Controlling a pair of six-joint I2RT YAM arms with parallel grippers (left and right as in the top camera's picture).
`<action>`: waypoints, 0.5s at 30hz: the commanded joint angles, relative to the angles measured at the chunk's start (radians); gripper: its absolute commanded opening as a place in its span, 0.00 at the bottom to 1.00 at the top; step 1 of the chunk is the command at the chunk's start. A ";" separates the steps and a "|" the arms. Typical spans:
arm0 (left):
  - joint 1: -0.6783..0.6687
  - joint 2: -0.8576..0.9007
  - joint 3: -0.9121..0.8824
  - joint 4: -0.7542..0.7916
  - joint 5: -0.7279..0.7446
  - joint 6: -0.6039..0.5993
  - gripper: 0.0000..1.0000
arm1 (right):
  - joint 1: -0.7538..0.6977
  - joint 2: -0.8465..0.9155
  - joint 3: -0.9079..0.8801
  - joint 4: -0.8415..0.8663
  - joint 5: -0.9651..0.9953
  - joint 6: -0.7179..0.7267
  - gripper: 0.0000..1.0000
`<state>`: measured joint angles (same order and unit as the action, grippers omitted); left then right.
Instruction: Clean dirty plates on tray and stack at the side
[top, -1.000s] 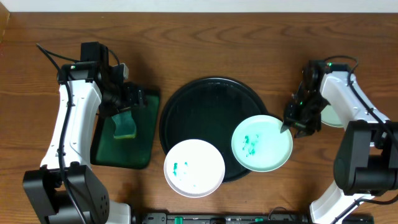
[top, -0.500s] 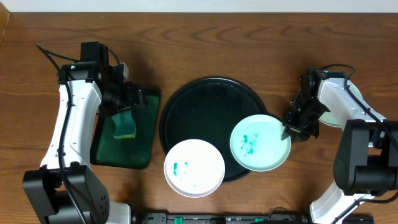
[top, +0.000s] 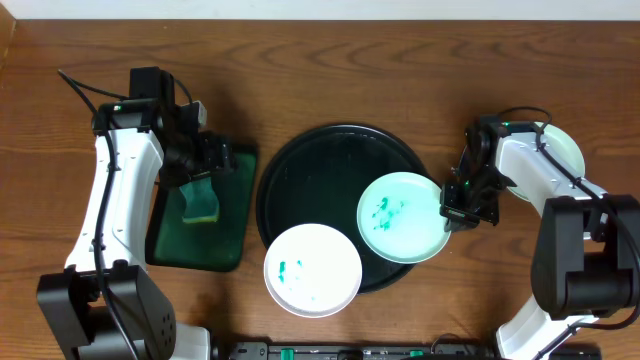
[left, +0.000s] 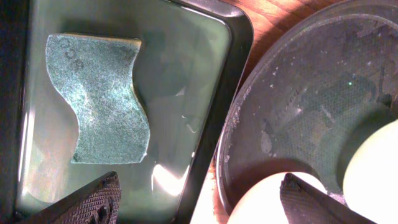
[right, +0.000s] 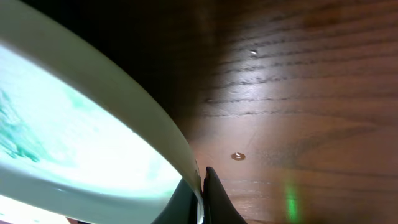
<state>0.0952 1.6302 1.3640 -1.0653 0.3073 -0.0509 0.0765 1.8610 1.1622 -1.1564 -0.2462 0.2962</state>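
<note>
I need to close my left gripper across the middle of the green sponge (top: 201, 193) (left: 106, 106) that is lying in the dark-green rectangular tray.
The black round tray (top: 320, 165) lies mid-table. My right gripper (top: 452, 212) is shut on the right rim of a white plate (top: 402, 218) with teal smears, held tilted over the tray's right side; the right wrist view shows the rim (right: 155, 134) pinched between the fingers (right: 202, 190). A second smeared plate (top: 312, 269) rests on the tray's front edge. A third plate (top: 562, 150) lies on the table behind my right arm. My left gripper (top: 203, 155) is open above the green tray, its fingertips (left: 199, 199) apart and empty.
A dark-green rectangular tray (top: 200, 215) at the left holds a green sponge (top: 201, 203), which also shows in the left wrist view (left: 102, 99). The black tray's rim (left: 233, 130) lies close beside the green tray's edge.
My right gripper has carried the smeared plate leftward and a little back, further over the black tray. The left arm has not moved.
</note>
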 joint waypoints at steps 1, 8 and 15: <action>-0.003 -0.010 0.020 0.001 -0.013 0.013 0.83 | 0.022 -0.026 0.027 0.016 0.039 -0.006 0.02; -0.003 -0.008 0.018 0.019 -0.013 0.013 0.85 | 0.078 -0.035 0.093 0.109 0.035 -0.081 0.01; -0.003 0.028 0.014 0.026 -0.013 0.013 0.91 | 0.155 0.010 0.093 0.236 -0.012 -0.084 0.01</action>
<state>0.0952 1.6341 1.3640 -1.0389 0.3069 -0.0475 0.1967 1.8568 1.2407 -0.9405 -0.2241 0.2287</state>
